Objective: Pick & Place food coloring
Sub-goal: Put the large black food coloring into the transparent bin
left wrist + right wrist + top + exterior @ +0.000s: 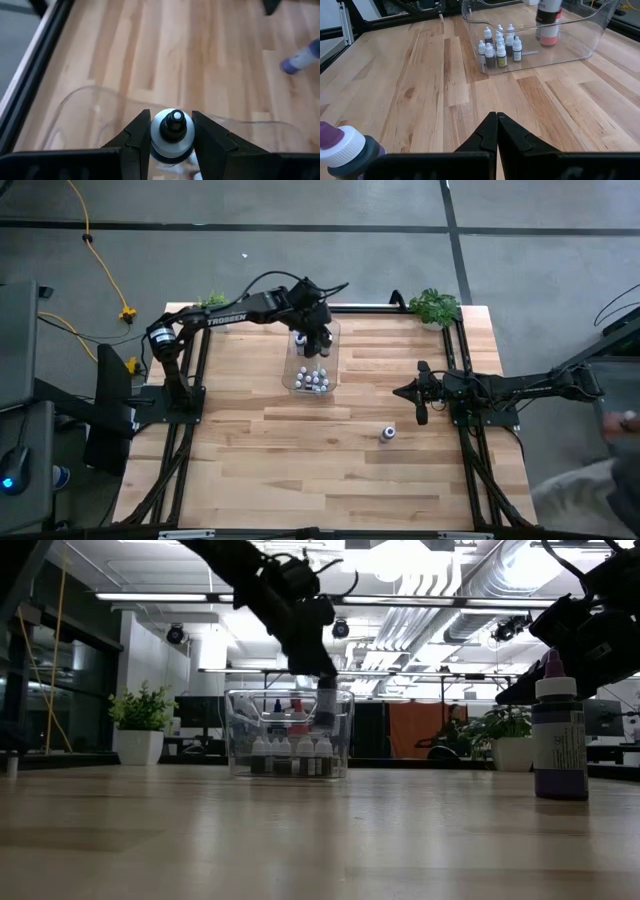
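I will release the food coloring bottle from my left gripper in the clear bin [325,348], just beyond the white-capped bottle cluster. The food coloring bottle is held down into the bin.
My left gripper [318,338] reaches slanting down into the clear bin [290,375] at the table's far middle, shut on a food coloring bottle [172,131] with a white cap, a pale label and a black lower body [549,30]. Several tiny white-capped bottles [499,46] stand on the bin floor at its near end. A larger purple bottle [388,434] stands upright on the table, right of centre. My right gripper [496,122] waits shut at the table's right, pointing toward the bin, empty. My left gripper pinches the bottle's upper part [156,137], just below the cap, between its two fingers, one on each side. The fingers come slanting down from above. The bottle stands upright inside the bin [240,730]; whether its base touches the bin floor, I cannot tell.
Potted plants [435,305] stand at the far corners of the table. A black frame runs along the table's left, right and far sides. Bare wood lies across the near half of the table [300,480].
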Robot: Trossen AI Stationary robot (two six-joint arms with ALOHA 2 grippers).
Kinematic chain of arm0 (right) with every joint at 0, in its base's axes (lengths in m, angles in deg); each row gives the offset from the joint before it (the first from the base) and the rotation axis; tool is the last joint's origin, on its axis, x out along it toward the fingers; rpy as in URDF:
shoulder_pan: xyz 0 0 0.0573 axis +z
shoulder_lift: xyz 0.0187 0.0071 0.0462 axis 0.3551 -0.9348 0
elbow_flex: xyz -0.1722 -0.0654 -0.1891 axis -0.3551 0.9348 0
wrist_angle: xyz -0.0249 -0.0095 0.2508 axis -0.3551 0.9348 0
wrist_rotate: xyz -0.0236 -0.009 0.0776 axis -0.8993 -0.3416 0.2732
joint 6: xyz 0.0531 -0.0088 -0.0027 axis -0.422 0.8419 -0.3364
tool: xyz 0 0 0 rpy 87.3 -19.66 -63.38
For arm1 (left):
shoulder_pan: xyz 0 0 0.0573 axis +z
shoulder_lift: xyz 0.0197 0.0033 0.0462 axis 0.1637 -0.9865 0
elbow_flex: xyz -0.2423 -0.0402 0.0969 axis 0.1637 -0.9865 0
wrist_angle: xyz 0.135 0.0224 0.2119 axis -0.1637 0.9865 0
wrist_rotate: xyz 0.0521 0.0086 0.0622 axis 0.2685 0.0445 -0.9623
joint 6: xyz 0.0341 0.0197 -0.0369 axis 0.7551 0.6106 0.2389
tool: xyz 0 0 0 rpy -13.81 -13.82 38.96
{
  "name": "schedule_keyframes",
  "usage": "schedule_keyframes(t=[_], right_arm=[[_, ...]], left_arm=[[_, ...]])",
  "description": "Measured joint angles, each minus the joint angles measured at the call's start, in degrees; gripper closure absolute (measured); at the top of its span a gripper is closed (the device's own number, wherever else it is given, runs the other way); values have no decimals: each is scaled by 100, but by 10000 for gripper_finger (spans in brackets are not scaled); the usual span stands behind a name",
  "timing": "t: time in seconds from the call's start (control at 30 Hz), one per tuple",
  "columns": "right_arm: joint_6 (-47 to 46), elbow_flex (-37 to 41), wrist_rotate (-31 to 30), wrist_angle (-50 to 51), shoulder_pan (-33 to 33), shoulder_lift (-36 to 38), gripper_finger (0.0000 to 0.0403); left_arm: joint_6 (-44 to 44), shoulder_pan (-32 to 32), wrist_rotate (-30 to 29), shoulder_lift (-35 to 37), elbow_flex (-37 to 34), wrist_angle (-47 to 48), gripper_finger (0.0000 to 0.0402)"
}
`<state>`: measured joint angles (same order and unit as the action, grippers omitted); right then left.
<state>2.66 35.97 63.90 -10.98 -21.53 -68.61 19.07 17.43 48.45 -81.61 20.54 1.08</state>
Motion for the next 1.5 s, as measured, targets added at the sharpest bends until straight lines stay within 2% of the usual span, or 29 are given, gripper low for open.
schedule_keyframes(t=[0.43, 0.5, 0.97, 1.2, 1.4, 1.5], right_arm=[[0, 0, 0, 0, 2, 0, 402], [0, 0, 0, 0, 2, 0, 402], [0, 0, 0, 0, 0, 0, 402], [0, 0, 0, 0, 0, -2, 402], [0, 0, 0, 0, 2, -2, 402], [0, 0, 1, 0, 1, -2, 402]], left_arm=[[-276, 217, -74, -10, -785, -1138, 297], [-280, 212, -222, -26, -873, -1256, 297], [-426, 204, -572, -546, -907, -1635, 296], [-438, 204, -601, -546, -907, -1618, 252], [-437, 204, -1027, -546, -907, -1659, 210], [-436, 204, -1037, -525, -907, -1659, 188]])
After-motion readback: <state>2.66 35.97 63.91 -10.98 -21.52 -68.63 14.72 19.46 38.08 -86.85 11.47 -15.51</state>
